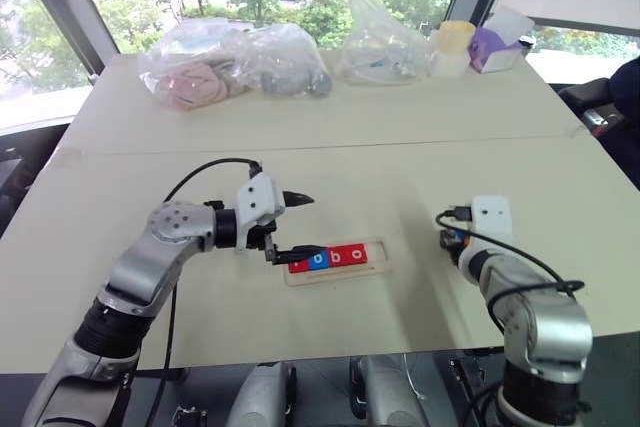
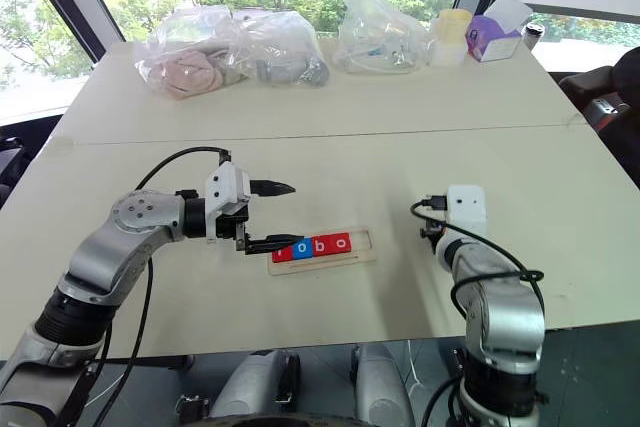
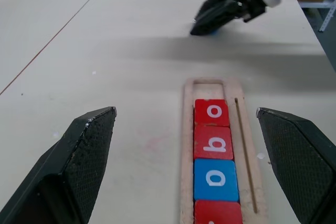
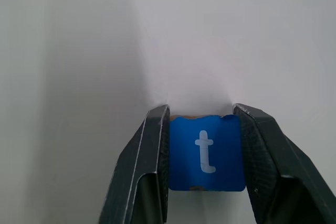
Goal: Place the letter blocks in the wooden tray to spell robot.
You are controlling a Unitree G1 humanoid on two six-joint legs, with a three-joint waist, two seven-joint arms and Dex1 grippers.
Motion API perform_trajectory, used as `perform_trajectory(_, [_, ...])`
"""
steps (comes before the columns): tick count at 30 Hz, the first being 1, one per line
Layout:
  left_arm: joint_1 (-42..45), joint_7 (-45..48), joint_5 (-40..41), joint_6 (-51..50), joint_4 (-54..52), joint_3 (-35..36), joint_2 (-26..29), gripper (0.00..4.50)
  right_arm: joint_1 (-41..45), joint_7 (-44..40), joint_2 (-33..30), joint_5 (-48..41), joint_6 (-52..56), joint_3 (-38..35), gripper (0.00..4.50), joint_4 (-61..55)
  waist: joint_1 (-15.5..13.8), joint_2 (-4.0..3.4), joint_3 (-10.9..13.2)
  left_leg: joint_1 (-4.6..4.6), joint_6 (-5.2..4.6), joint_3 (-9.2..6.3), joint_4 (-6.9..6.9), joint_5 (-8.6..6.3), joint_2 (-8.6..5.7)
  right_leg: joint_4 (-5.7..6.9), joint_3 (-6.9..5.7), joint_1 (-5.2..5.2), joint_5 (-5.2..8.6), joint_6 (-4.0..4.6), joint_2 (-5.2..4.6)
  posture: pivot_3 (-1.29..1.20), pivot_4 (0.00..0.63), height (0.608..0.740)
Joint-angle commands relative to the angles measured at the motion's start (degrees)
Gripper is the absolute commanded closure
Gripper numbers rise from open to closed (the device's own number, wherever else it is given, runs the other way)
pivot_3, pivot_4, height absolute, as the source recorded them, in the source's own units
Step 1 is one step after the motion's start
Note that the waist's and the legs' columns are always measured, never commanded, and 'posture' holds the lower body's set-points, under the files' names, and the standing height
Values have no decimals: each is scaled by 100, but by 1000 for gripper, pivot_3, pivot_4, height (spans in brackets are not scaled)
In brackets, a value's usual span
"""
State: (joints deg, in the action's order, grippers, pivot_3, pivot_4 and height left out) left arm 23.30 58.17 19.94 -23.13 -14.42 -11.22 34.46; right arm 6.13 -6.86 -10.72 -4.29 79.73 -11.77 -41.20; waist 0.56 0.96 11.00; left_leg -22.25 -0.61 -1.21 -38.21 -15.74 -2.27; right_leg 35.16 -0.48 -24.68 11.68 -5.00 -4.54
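The blue t's side that must meet the red o is covered by my right gripper, so next I put the t down and grip its top and bottom edges [image 4: 210, 188].
The wooden tray [image 1: 379, 265] lies on the table in front of me. In its slot sit a red block [image 1: 297, 265], a blue o [image 3: 215, 178], a red b [image 3: 213, 142] and a red o [image 3: 212, 112]; the slot's right end is bare. My left gripper [image 1: 308, 224] hangs open at the tray's left end, its jaws wide on either side of the tray. To the right of the tray, my right gripper [image 4: 201, 109] is shut on the blue t block [image 4: 206, 153], low at the tabletop. Whether the block rests on the table I cannot tell.
Clear plastic bags [image 1: 230, 62] of objects lie along the table's far side, with a yellow cylinder [image 1: 455, 45] and a purple box [image 1: 493, 49] at the far right. A seam [image 1: 330, 145] crosses the table behind the tray. The table's front edge is close below the tray.
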Motion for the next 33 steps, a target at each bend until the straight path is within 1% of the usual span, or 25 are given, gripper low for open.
perform_trajectory(1, [125,107,-20,161,17,-59,-67,0,-274,-91,101,-209,629,150,3286,-505,6,0,0,0,0,-1,0,0,1,0,0,0,1,0,0,0,150,725])
perform_trajectory(5, [181,187,-54,201,136,-104,-142,0,-206,28,340,-195,852,204,3286,-757,17,0,0,0,0,0,-1,0,2,-1,0,-1,7,14,-1,0,150,725])
perform_trajectory(9, [233,225,-64,209,175,-129,-183,0,-13,165,472,-116,772,266,3286,-645,25,0,0,0,0,-1,-1,0,3,-1,-1,-2,8,14,0,0,150,725])
perform_trajectory(14, [230,262,-37,164,123,-130,-181,0,222,289,486,-66,577,350,3286,-363,22,0,0,-3,0,1,-1,0,3,-2,0,-6,7,14,-1,0,150,725])
perform_trajectory(20, [84,371,34,46,-80,-69,-23,0,190,249,537,-137,534,521,3286,-292,31,0,0,-6,0,1,0,0,3,-2,0,-9,7,13,-1,0,150,725])
perform_trajectory(22, [32,430,74,4,-165,-34,83,0,171,238,526,-144,524,574,2205,-300,31,0,0,-6,0,0,0,0,3,-2,0,-10,7,13,-1,0,150,725])
perform_trajectory(23, [-3,473,78,3,-208,-9,155,0,168,237,524,-145,519,597,1804,-309,33,0,0,-6,0,0,0,0,3,-2,0,-10,7,14,-1,0,150,725])
perform_trajectory(26, [-110,595,133,-16,-380,99,411,0,216,33,186,-238,525,664,103,-357,27,-1,0,-7,0,0,0,0,4,-3,0,-10,8,15,-2,0,150,725])
perform_trajectory(27, [-133,612,156,-24,-421,123,467,0,231,-94,18,-315,535,681,39,-375,25,-2,1,-8,0,0,-1,0,4,-4,0,-10,8,15,-3,0,150,725])
perform_trajectory(30, [-171,624,231,-54,-499,179,573,0,368,-827,-781,-761,501,579,39,-498,4,-5,4,-14,0,2,-3,0,0,-10,-2,-11,9,15,-10,0,150,725])
perform_trajectory(32, [-197,625,246,-43,-533,197,623,0,478,-1618,-1578,-1211,285,367,39,-495,6,-7,7,-16,0,2,-2,0,-1,-17,-3,-11,10,13,-11,0,150,725])
perform_trajectory(33, [-209,627,253,-32,-536,206,639,0,511,-1917,-1872,-1388,170,290,39,-476,6,-8,8,-19,-1,3,-2,-1,-1,-17,-3,-12,10,12,-11,0,150,725])
